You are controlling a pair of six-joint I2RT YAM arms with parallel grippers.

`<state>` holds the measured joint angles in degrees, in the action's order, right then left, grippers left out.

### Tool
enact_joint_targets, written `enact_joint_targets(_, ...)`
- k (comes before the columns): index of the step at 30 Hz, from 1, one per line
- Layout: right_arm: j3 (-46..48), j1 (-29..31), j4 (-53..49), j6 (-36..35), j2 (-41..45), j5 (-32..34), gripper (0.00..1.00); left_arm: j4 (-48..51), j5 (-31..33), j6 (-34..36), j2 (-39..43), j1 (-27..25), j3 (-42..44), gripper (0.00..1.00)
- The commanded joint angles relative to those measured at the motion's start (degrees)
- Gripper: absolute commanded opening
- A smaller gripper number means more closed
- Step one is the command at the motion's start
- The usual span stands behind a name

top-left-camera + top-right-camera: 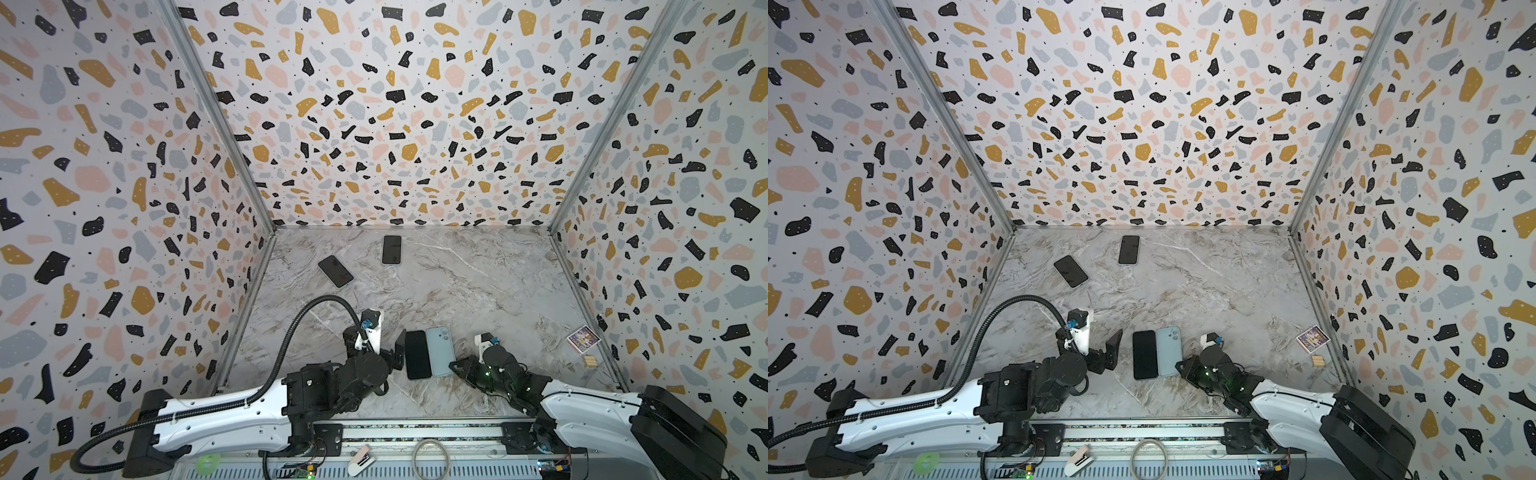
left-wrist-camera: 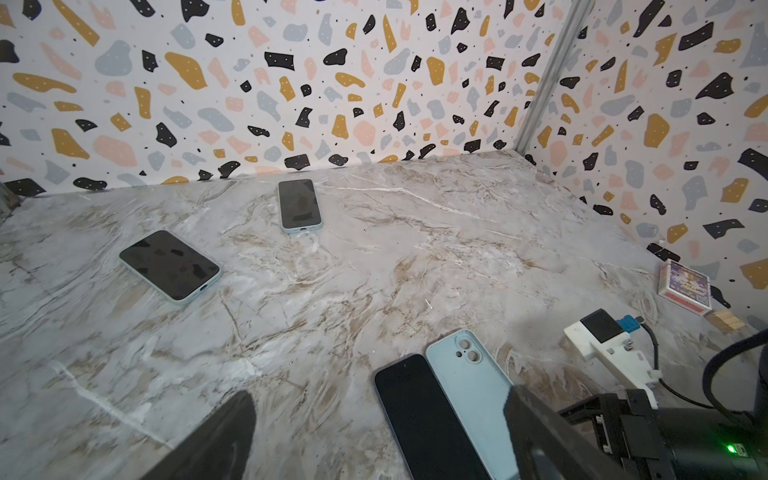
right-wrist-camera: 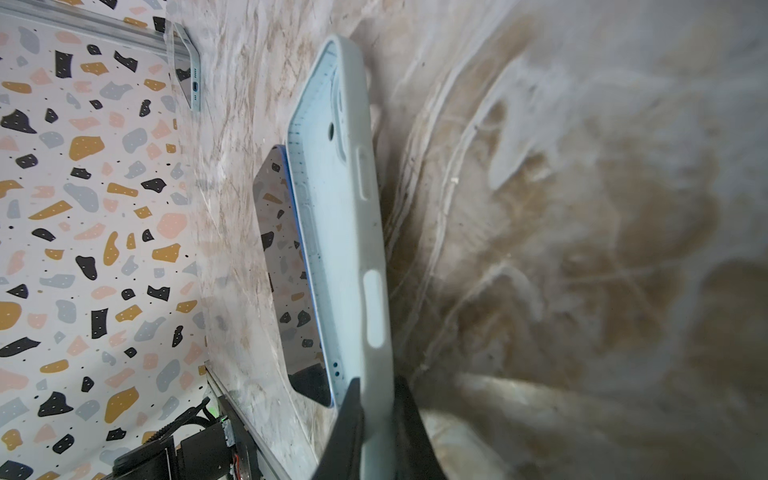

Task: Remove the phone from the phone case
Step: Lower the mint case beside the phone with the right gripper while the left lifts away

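Note:
Next, I let go of the light blue phone case with my right gripper at the black phone's edge that faces away from my left gripper.
A black phone (image 1: 417, 354) (image 1: 1145, 354) lies screen up on the marble table, out of its case. The light blue phone case (image 1: 441, 351) (image 1: 1169, 351) lies right beside it, camera holes toward the back wall. My left gripper (image 1: 397, 352) (image 2: 380, 440) is open just left of the phone and holds nothing. In the left wrist view the phone (image 2: 428, 415) and the case (image 2: 469, 382) lie between its spread fingers. My right gripper (image 1: 457, 368) (image 3: 376, 415) is shut on the near edge of the case (image 3: 345, 249), with the phone (image 3: 286, 270) beyond it.
Two more phones in light cases (image 1: 336, 271) (image 1: 392, 249) lie screen up near the back left. A small card box (image 1: 583, 339) and a wooden block (image 1: 589, 360) sit by the right wall. Patterned walls enclose the table on three sides.

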<state>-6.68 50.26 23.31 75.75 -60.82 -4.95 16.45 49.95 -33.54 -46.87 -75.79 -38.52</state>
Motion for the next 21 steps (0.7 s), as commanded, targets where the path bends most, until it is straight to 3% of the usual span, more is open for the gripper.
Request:
enact_joint_targets(1, -1.82, 3.15, 1.3, 3.36, -1.26, 3.62, 0.0, 4.21, 1.82, -3.69, 0.74, 0.38, -2.77, 0.96)
enact_joint_targets(10, -5.6, 13.05, 1.38, 12.06, -4.55, 14.18, 0.0, 7.09, 4.12, -4.38, 2.34, 0.47, -3.78, 0.97)
enact_joint_targets(21, -10.0, 20.69, 11.62, 22.49, -19.91, 20.38, 0.0, 9.76, 6.82, -3.05, 5.92, 0.88, -4.86, 0.97)
